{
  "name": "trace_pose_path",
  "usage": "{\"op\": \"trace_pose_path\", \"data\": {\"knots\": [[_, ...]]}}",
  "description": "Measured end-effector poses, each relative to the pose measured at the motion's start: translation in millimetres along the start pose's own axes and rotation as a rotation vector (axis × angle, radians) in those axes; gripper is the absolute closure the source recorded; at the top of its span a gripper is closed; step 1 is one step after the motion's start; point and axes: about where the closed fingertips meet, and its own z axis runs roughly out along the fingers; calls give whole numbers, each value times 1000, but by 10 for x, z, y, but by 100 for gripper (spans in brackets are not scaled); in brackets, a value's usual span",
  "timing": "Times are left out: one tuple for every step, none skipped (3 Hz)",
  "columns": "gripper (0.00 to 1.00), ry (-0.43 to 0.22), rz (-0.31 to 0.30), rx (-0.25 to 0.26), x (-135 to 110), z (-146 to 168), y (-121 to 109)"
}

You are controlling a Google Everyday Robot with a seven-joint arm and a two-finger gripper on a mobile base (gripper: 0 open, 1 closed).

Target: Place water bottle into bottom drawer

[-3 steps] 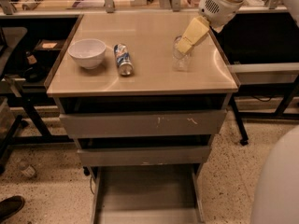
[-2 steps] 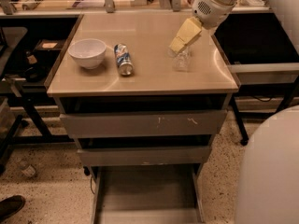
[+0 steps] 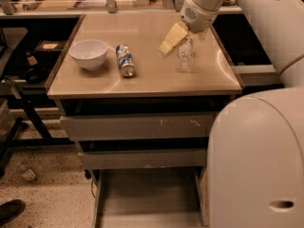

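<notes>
The gripper should next close around the middle of the water bottle (image 3: 185, 53), between the bottle's two ends.
The water bottle (image 3: 184, 56) is a small clear crinkled bottle lying on its side on the right part of the tan cabinet top (image 3: 142, 75). My gripper (image 3: 171, 41), pale yellow, hangs from the white arm at the upper right. It reaches down beside the bottle's upper left and sits very close to it; I cannot tell whether they touch. The bottom drawer (image 3: 142, 198) is pulled out at floor level below the cabinet, a shallow grey tray with nothing in it.
A white bowl (image 3: 89, 53) and a blue-and-silver soda can (image 3: 125, 60) lying on its side sit on the left of the top. The scratched top drawer front (image 3: 137, 126) and middle drawer front (image 3: 142, 158) are closed. My white body (image 3: 256, 160) fills the lower right.
The gripper has moved left and down, closer to the bottle. My white body has come further into the right of the view. The bottle, can and bowl have not moved.
</notes>
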Motion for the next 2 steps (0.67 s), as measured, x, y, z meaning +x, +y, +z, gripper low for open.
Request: {"op": "trace_pose_path", "data": {"knots": [[0,7,9,0,-124,124,-27],[0,12,17,25,-230,196,-127]]}}
